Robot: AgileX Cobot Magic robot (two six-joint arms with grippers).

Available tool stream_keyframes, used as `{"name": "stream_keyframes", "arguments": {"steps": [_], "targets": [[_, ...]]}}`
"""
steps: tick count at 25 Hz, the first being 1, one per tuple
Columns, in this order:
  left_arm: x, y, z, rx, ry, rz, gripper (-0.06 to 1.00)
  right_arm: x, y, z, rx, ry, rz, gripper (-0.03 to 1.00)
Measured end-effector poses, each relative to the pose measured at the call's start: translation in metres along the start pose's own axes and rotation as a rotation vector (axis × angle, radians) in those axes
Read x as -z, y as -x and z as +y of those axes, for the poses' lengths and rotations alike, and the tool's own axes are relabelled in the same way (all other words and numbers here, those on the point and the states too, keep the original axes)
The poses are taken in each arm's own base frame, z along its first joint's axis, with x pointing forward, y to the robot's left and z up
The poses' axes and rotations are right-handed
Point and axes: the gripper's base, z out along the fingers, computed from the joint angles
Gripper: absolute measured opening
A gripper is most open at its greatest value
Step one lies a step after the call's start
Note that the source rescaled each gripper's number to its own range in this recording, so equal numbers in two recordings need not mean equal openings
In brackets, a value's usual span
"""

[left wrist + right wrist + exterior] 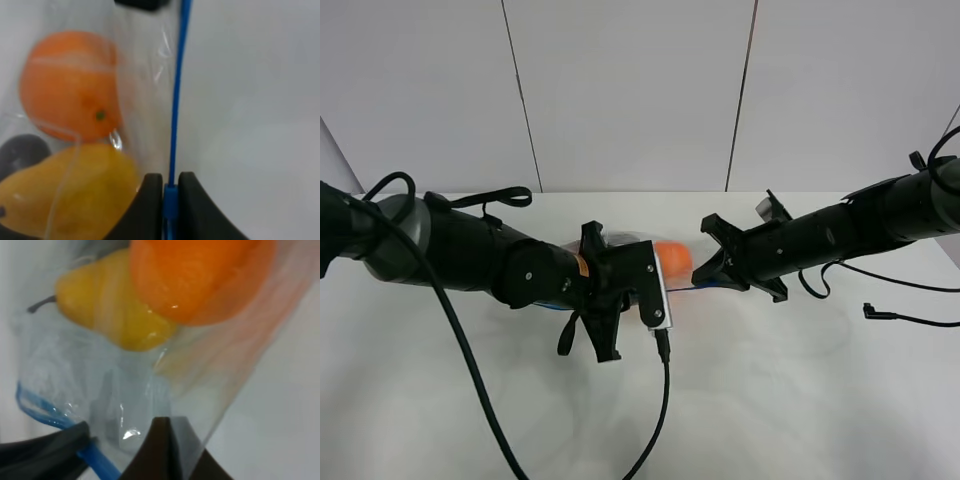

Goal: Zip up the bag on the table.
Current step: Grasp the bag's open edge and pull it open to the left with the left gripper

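My left gripper will let go of the zip slider at the blue zip's end [550, 266] that is farthest away from my right gripper.
The bag [616, 240] lies on the white table [800, 400] between my two arms, mostly hidden under them. It is clear crinkly plastic, and an orange [673, 258] shows through it. In the left wrist view my left gripper [170, 200] is shut on the blue zip strip [175, 100], with the orange [70, 85], a yellow pear [75, 190] and a dark item [20, 152] beside it. My right gripper [117, 450] is shut on the bag's plastic [125, 405] next to the blue strip's end [95, 457]. From above, the left gripper [655, 290] and right gripper [708, 268] sit close together.
A black cable [660, 420] hangs from the left arm down across the table's front. Another loose cable with a plug [900, 315] lies at the right. A white panelled wall [630, 90] stands behind the table.
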Motion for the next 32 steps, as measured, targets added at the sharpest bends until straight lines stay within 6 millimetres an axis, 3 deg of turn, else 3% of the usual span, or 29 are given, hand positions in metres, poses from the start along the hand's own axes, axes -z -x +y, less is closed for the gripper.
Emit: {"name": "stream_keyframes", "arguments": {"steps": [6, 14, 32], "targets": [[0.0, -0.023, 0.004, 0.033, 0.025, 0.034, 0.0, 0.005, 0.004, -0.009, -0.014, -0.026, -0.005, 0.0], [0.002, -0.05, 0.025, 0.102, 0.072, 0.082, 0.0, 0.018, 0.011, -0.025, -0.041, -0.039, -0.015, 0.0], [0.013, -0.107, 0.06, 0.236, 0.155, 0.182, 0.0, 0.019, 0.012, -0.026, -0.036, -0.047, -0.019, 0.0]]}}
